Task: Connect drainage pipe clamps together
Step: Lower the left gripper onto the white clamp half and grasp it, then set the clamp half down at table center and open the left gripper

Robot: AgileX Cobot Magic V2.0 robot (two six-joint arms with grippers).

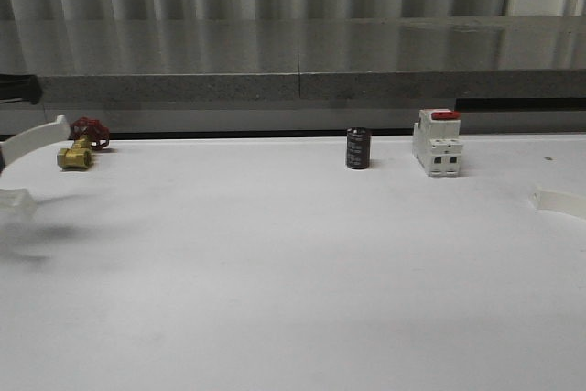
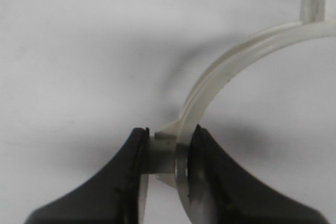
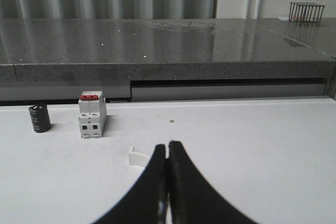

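The robot's left gripper should put its clamp down on bare table (image 1: 203,217) between the brass valve and black cylinder, a little nearer the front.
One white drainage pipe clamp (image 2: 226,72) arcs away from my left gripper (image 2: 167,156), which is shut on its band and middle lug above the table. In the front view this clamp (image 1: 37,139) hangs at the far left edge. The other drainage pipe clamp (image 3: 139,157) shows one end with its tab beside my right gripper (image 3: 167,148). Its band runs in behind the black fingers (image 3: 152,182), which are closed to a thin slit with a pale sliver between them. The front view has this clamp (image 1: 558,200) at the right edge.
A black cylinder (image 1: 358,148) and a white boxy switch with a red top (image 1: 437,141) stand at the back of the white table (image 1: 293,272). A brass valve with a red handle (image 1: 81,146) lies at the back left. A grey stone ledge (image 1: 293,87) runs behind the table.
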